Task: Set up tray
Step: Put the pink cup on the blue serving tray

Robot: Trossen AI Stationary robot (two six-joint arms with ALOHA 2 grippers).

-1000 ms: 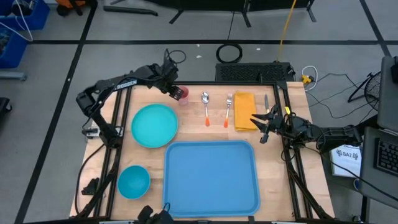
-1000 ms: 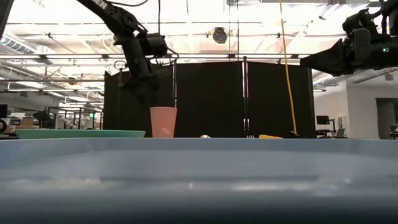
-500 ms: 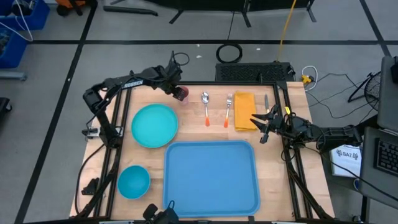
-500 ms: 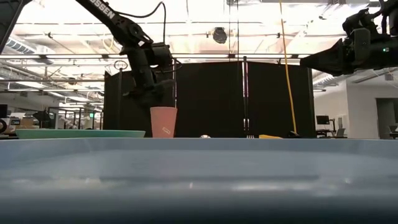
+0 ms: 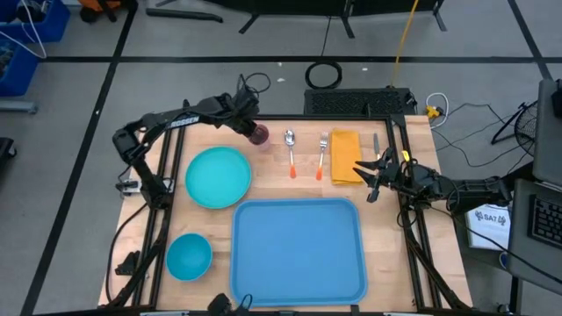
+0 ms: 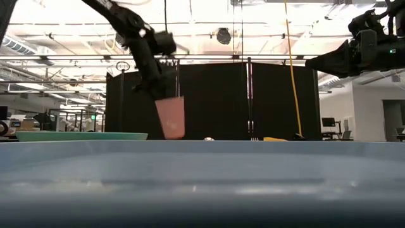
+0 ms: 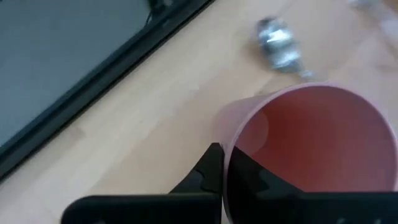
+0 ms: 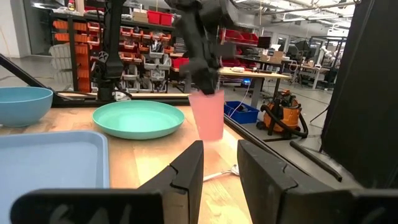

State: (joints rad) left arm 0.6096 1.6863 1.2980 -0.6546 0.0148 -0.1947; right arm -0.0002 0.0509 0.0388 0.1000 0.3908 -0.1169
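Next, I let go of the pink cup with my left gripper on the light-blue tray, just inside the corner (image 5: pixel 254 217) nearest the teal plate.
A pink cup (image 5: pixel 258 134) hangs just above the table's far edge, left of a spoon (image 5: pixel 291 151), with my left gripper (image 5: pixel 251 128) shut on it. The large light-blue tray (image 5: pixel 299 250) lies flat at the near middle. A teal plate (image 5: pixel 218 175) and a blue bowl (image 5: pixel 189 256) rest to its left. A fork (image 5: pixel 322 154) and a yellow napkin (image 5: pixel 344 156) lie on the table beyond the tray. My right gripper (image 5: pixel 369 178) hovers open by the napkin's right edge, with nothing between its fingers. My left gripper grips the cup's wall at the rim (image 7: pixel 222 144), one finger (image 7: pixel 208 171) outside and the other inside the cup. The fingers come from above, slanting in from the table's far left. The cup (image 6: pixel 171 117) hangs below them, tilted, its base just off the table.
Black frame rails run along the table's left, right and far edges. Bare wood shows between the plate, the tray and the cutlery row. Beyond the table in the right wrist view are shelves and a workbench (image 8: pixel 261 73).
My left gripper has come down over the cup, shut on its rim and risen a little. The cup, which stood upright on the table, now hangs tilted just off it. My right arm has kept still.
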